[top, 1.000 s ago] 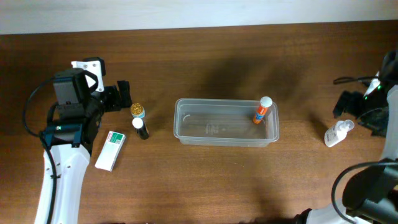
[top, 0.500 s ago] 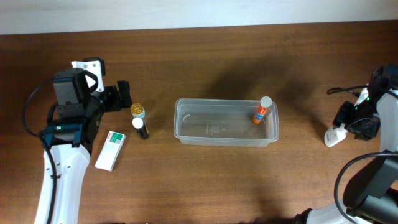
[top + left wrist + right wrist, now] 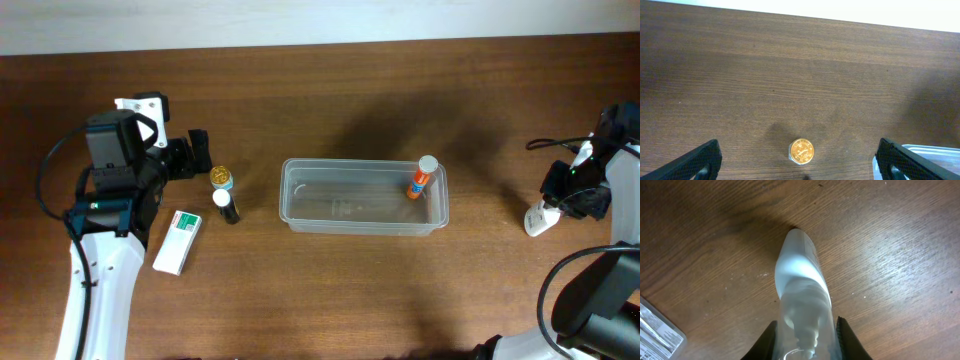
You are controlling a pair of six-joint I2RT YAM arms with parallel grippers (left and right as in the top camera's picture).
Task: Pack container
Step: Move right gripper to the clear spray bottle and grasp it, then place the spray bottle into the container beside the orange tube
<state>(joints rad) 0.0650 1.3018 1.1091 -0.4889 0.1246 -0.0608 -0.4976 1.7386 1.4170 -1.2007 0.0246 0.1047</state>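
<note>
The robot's right gripper should set the white translucent bottle down in the clear container [image 3: 429, 209], just in front of the orange tube.
The clear container [image 3: 360, 228] sits mid-table, and an orange tube with a white cap [image 3: 421, 178] leans in its right end. At the far right my right gripper [image 3: 566, 196] is shut on a white translucent bottle [image 3: 540, 217]. In the right wrist view that bottle [image 3: 801, 280] fills the gap between the dark fingers [image 3: 847, 337] and its far end rests on the wood. My left gripper [image 3: 197, 155] hangs open at the left, just beside a gold-lidded jar [image 3: 221, 178]. The jar [image 3: 801, 151] shows between the wide-spread fingers [image 3: 700, 160] in the left wrist view.
A small black bottle with a white cap [image 3: 226, 205] stands just in front of the jar. A white-and-green carton [image 3: 177, 241] lies to its left, near the left arm. A corner of the container [image 3: 925, 150] shows past the left gripper's right finger.
My right gripper has moved in over the white bottle and shut on it. The bottle has shifted slightly. The left arm has not moved.
</note>
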